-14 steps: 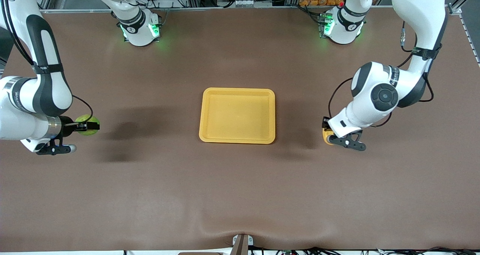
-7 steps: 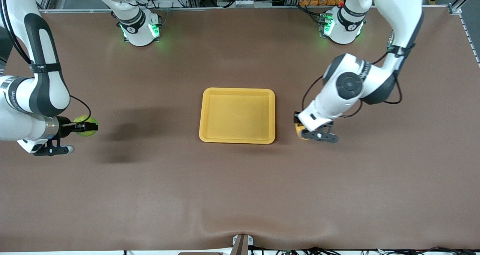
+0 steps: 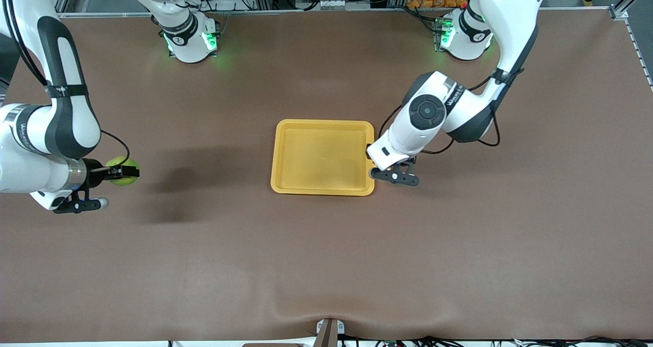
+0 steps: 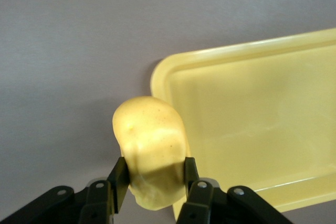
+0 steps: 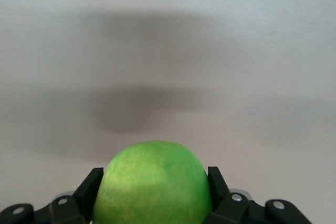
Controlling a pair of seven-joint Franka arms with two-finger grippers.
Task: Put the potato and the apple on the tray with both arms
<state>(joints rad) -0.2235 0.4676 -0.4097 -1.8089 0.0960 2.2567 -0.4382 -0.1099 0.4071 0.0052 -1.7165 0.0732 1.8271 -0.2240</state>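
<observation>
My left gripper is going to set the potato, now held at the tray's rounded corner, down in the tray, just inside the short rim (image 3: 358, 162) (image 4: 197, 135) nearest my left gripper.
The yellow-orange tray (image 3: 322, 156) lies empty mid-table. My left gripper (image 4: 153, 174) is shut on the potato (image 4: 151, 140), a lumpy yellow piece held in the air at the tray's (image 4: 252, 119) rounded corner. In the front view the left arm's wrist (image 3: 390, 153) hangs over the tray rim toward the left arm's end and hides the potato. My right gripper (image 3: 125, 171) is shut on the green apple (image 3: 116, 163), held above the bare table near the right arm's end. The apple (image 5: 153, 187) fills the space between the right gripper's (image 5: 155, 179) fingers.
A brown mat (image 3: 326, 255) covers the whole table. The two arm bases (image 3: 189, 41) (image 3: 464, 38) stand along its edge farthest from the front camera. A small mount (image 3: 329, 331) sits at the edge nearest that camera.
The left arm has carried the potato from near its end of the table to the tray's rim. The right arm has barely shifted and still grips the apple.
</observation>
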